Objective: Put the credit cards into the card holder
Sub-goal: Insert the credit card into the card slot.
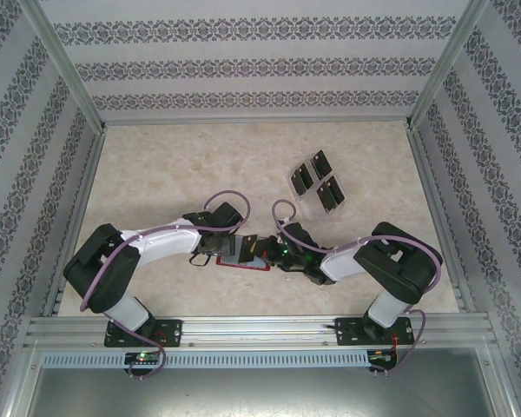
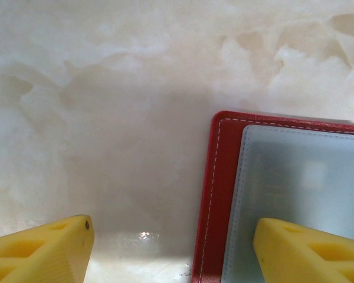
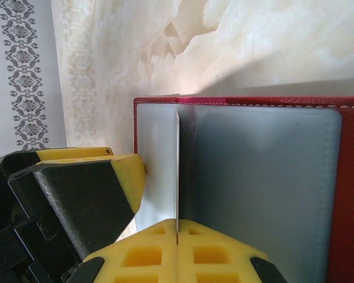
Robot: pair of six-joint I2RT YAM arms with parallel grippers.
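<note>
The thin credit card, now slanted over the holder's pocket, will be let go by my right gripper on the grey pockets (image 1: 245,252) (image 3: 215,203) near the middle of the red card holder.
The red card holder (image 1: 253,266) lies open on the table between both arms, grey pockets up (image 3: 259,177). My right gripper (image 3: 177,227) is shut on a thin credit card (image 3: 177,165), seen edge-on and standing upright over the holder's left pocket. My left gripper (image 2: 171,236) is open at the holder's corner (image 2: 215,194). One of its yellow fingers (image 2: 307,250) is over the grey pocket; the other is over bare table. In the top view the two grippers (image 1: 221,248) (image 1: 265,252) meet over the holder. More black credit cards (image 1: 330,193) stand further back.
A clear plastic slotted rack (image 1: 297,188) holding the black cards stands at the back right of the marbled table (image 1: 174,165). My left gripper's finger (image 3: 82,194) sits close beside the held card. Patterned walls and metal rails enclose the table.
</note>
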